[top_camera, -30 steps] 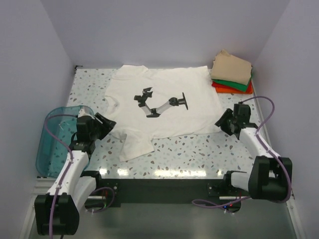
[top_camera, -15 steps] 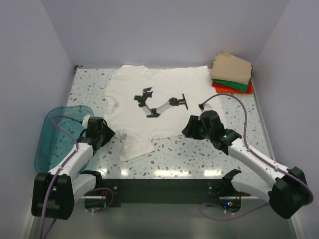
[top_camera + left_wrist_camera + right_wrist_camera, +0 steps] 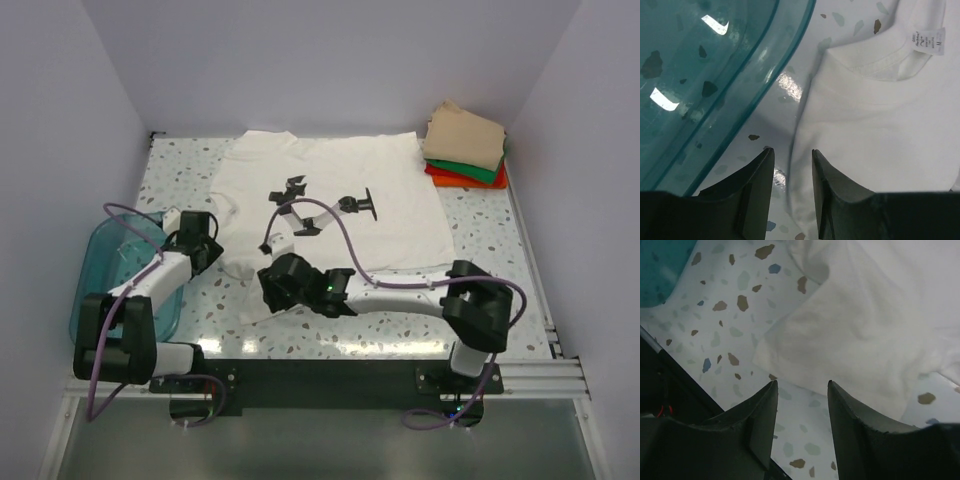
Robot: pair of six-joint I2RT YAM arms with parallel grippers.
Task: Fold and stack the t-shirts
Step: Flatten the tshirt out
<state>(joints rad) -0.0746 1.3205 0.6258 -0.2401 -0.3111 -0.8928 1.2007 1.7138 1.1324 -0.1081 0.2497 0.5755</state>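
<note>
My left gripper should grab the white t-shirt next at the collar-side corner of the near sleeve's hem (image 3: 244,320), close to the table's front edge.
The white t-shirt (image 3: 390,215) with a black chest print lies spread flat mid-table. Its collar tag (image 3: 925,39) shows in the left wrist view. My left gripper (image 3: 210,240) is open and empty at the shirt's left edge; in its own view (image 3: 792,156) the jaws straddle the cloth's border (image 3: 875,135). My right gripper (image 3: 268,288) is open and empty at the shirt's near-left sleeve; in its own view (image 3: 802,386) it hangs just in front of the sleeve hem (image 3: 855,335). Folded tan (image 3: 463,135), green (image 3: 473,171) and orange-red (image 3: 448,180) tees are stacked at the back right.
A translucent teal bin (image 3: 105,285) stands at the left, close beside my left arm, and fills the left of the left wrist view (image 3: 700,75). My right arm stretches across the front of the table. The dark front table edge (image 3: 660,395) is near the right gripper.
My right arm has swept from the right side across the front to the shirt's near-left sleeve. My left gripper has moved down to the shirt's left edge.
</note>
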